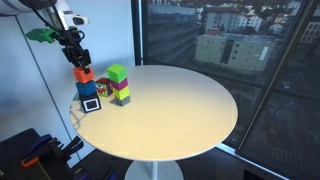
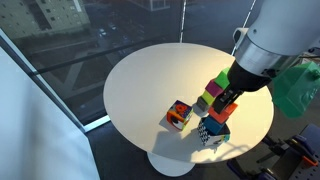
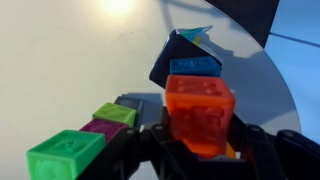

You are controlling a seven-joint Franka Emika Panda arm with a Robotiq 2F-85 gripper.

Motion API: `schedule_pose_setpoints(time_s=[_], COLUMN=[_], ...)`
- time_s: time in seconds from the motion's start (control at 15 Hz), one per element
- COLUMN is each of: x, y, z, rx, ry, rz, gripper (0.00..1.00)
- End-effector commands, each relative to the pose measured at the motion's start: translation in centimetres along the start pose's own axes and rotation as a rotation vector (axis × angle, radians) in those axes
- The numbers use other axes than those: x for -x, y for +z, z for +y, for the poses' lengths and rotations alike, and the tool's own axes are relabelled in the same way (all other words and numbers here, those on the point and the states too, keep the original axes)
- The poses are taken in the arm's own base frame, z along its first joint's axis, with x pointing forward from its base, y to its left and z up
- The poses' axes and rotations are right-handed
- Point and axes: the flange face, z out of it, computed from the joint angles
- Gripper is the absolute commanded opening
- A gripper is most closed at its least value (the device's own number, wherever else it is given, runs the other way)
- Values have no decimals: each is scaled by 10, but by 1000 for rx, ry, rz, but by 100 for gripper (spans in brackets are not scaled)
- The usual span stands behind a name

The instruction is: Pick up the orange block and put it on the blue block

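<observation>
Next, my gripper puts down and lets go of the orange block on top of the blue block (image 1: 84,76) (image 3: 200,112), stacked above the black-and-white cube.
My gripper (image 3: 205,150) is shut on the orange block (image 3: 200,110), which fills the lower middle of the wrist view. In both exterior views the gripper (image 1: 78,58) (image 2: 226,100) holds the orange block (image 1: 83,73) (image 2: 219,112) directly over the blue block (image 1: 88,90) (image 2: 213,127) near the table's edge. I cannot tell whether the two blocks touch. In the wrist view the blue block (image 3: 195,67) shows just beyond the orange one.
A lime-green cube (image 1: 117,73) sits on a magenta cube (image 1: 120,92) beside the blue block, on the round white table (image 1: 180,100). A black-and-white cube (image 1: 92,104) lies at the blue block's foot. A multicoloured cube (image 2: 180,115) stands close by. Green and magenta cubes (image 3: 65,155) lie left of the jaws.
</observation>
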Motion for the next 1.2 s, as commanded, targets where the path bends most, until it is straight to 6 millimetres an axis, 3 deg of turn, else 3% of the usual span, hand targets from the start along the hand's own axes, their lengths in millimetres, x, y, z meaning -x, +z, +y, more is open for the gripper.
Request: schedule_pose_setpoints(time_s=[0.0,0.67,0.73,0.8,0.93,1.13], x=[-9,-8,-8,-8,-8,-8], y=[0,6,7,8,8,5], z=[-1,-1,-1,-1,0,1], rx=[18,25,26,26,26,18], ry=[13,13,13,13,14,14], rz=[9,-9,-11,-13,-17,-16], gripper=[29,29,46,78,80,100])
